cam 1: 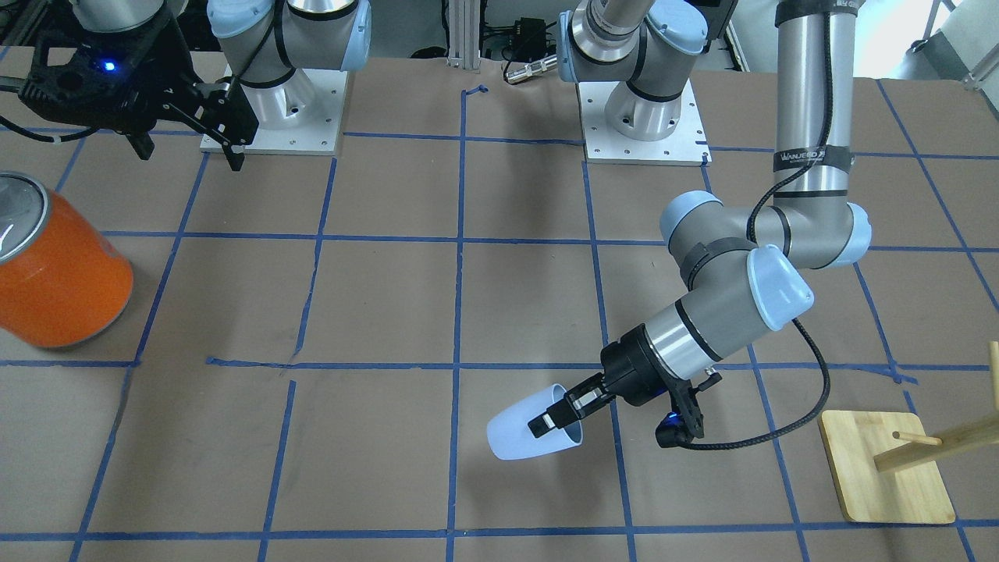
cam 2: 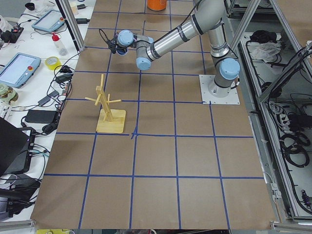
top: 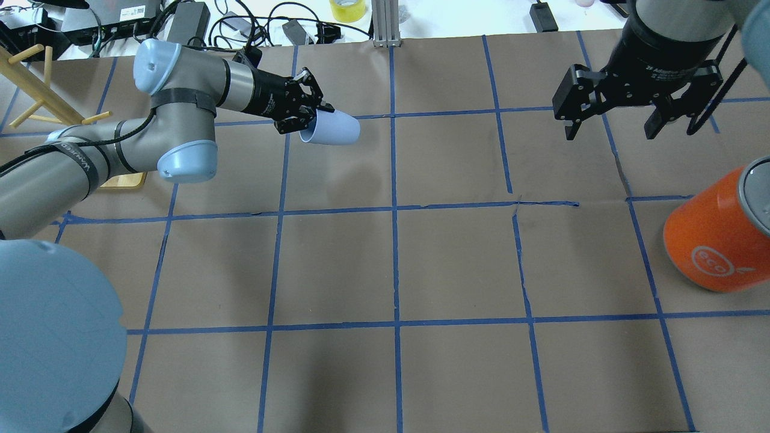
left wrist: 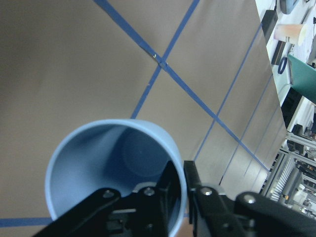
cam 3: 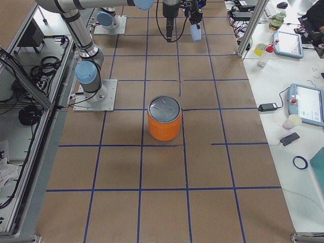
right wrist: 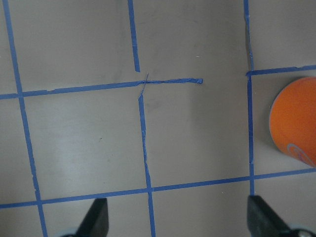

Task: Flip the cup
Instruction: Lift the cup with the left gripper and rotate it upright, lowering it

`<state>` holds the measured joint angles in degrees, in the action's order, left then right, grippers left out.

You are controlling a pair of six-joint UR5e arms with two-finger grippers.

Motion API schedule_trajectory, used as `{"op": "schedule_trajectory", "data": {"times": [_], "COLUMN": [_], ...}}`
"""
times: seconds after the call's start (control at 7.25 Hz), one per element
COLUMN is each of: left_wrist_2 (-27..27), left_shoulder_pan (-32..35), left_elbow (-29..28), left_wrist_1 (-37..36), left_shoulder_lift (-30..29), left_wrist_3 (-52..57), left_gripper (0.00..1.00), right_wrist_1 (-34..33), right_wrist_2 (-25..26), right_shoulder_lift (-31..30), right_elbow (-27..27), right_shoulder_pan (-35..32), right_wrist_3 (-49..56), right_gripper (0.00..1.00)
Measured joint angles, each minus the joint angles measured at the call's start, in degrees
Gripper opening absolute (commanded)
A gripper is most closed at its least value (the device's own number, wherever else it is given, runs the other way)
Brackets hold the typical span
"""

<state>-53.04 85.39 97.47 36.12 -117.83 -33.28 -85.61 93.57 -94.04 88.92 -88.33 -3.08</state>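
The left gripper I control will release the pale blue cup, now tilted above the brown table, inside the tape square (cam 1: 716, 457) beside the wooden peg rack's base.
The pale blue cup (cam 1: 524, 432) is tilted on its side, lifted off the brown table, with its mouth facing my left wrist. My left gripper (cam 1: 556, 417) is shut on the cup's rim wall, one finger inside and one outside. This shows in the overhead view (top: 313, 118) and in the left wrist view, where the fingers (left wrist: 170, 190) pinch the rim of the cup (left wrist: 106, 163). My right gripper (top: 610, 133) hangs open and empty above the table, far from the cup (top: 335, 128).
A large orange can (top: 716, 240) with a silver top stands near my right gripper, also in the right wrist view (right wrist: 296, 123). A wooden peg rack on a square base (cam 1: 886, 467) stands beside my left arm. Blue tape lines grid the table.
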Motion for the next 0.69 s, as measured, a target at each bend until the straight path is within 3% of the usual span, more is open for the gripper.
{"op": "schedule_trajectory", "data": {"times": [0.41,0.69], "left_wrist_2": [-18.71,-29.25], "left_shoulder_pan": [0.08,-0.01], "left_elbow": [-6.86,-8.76], "left_wrist_1": [15.55,21.39], "left_shoulder_lift": [1.56,1.84], "left_wrist_3": [20.32,36.36], "left_gripper": [0.0,0.0], "right_wrist_1": [0.14,0.12], "right_wrist_2": [-0.03,-0.05], "right_shoulder_lift": [-0.01,-0.03], "right_elbow": [0.0,0.02], "right_shoulder_pan": [0.0,0.0], "right_wrist_3": [0.02,0.13], "right_gripper": [1.0,1.0]}}
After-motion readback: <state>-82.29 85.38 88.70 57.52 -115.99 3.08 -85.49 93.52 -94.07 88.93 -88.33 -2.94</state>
